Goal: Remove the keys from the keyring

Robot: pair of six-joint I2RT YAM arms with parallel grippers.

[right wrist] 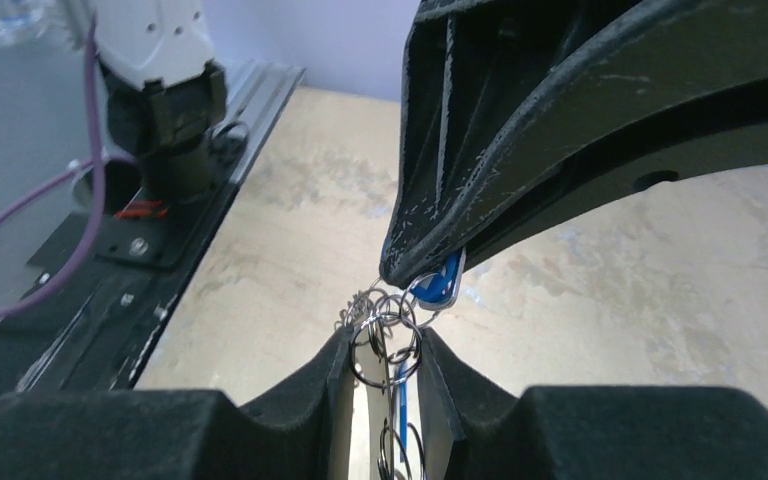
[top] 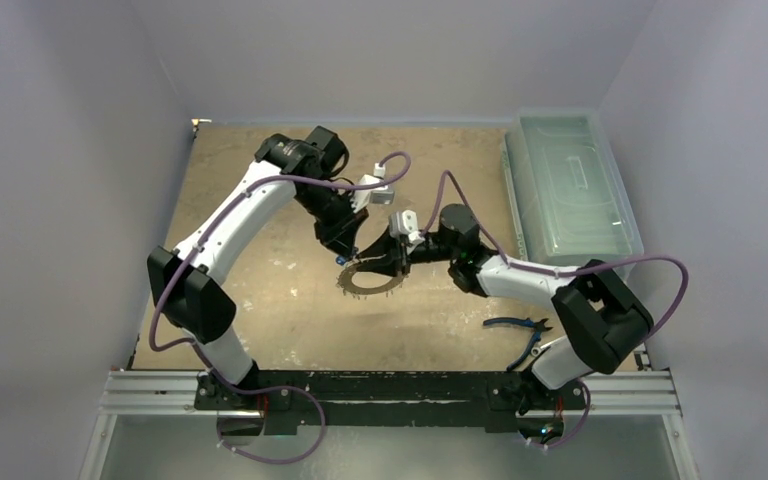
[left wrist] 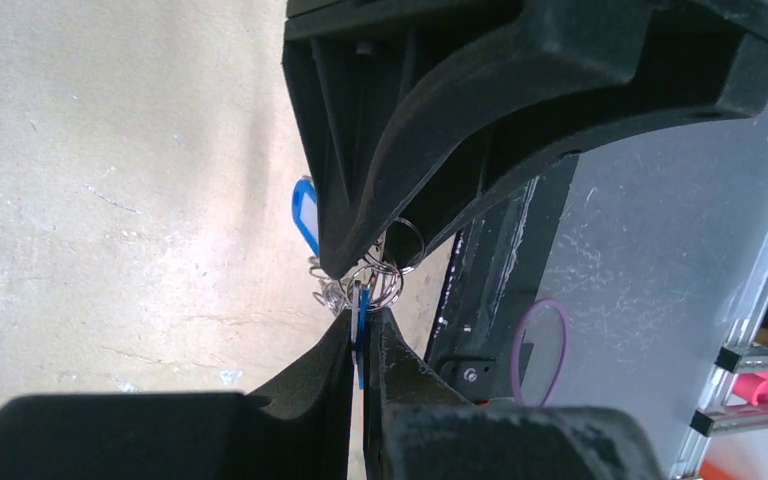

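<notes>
A whole cluster of small rings is pinched in my right gripper, so my right gripper should open and take just the ring (right wrist: pixel 419 290) beside the blue key head.
The keyring (top: pixel 371 281), a toothed ring fringed with small split rings, hangs tilted just above the tan table between both grippers. My left gripper (top: pixel 348 255) comes down from the back. In the left wrist view it (left wrist: pixel 363 318) is shut on a thin blue-headed key (left wrist: pixel 362 345). Small split rings (left wrist: pixel 387 272) and another blue key head (left wrist: pixel 305 214) sit right above it, under the right gripper's finger. My right gripper (top: pixel 373 266) reaches in from the right. In the right wrist view it (right wrist: pixel 385 340) is shut on a cluster of small rings (right wrist: pixel 388 335) of the keyring.
A clear plastic box (top: pixel 570 185) stands along the right edge of the table. Blue-handled pliers (top: pixel 522 332) lie at the near right by the right arm's base. An aluminium rail (top: pixel 390 392) runs along the near edge. Grey walls close in all round.
</notes>
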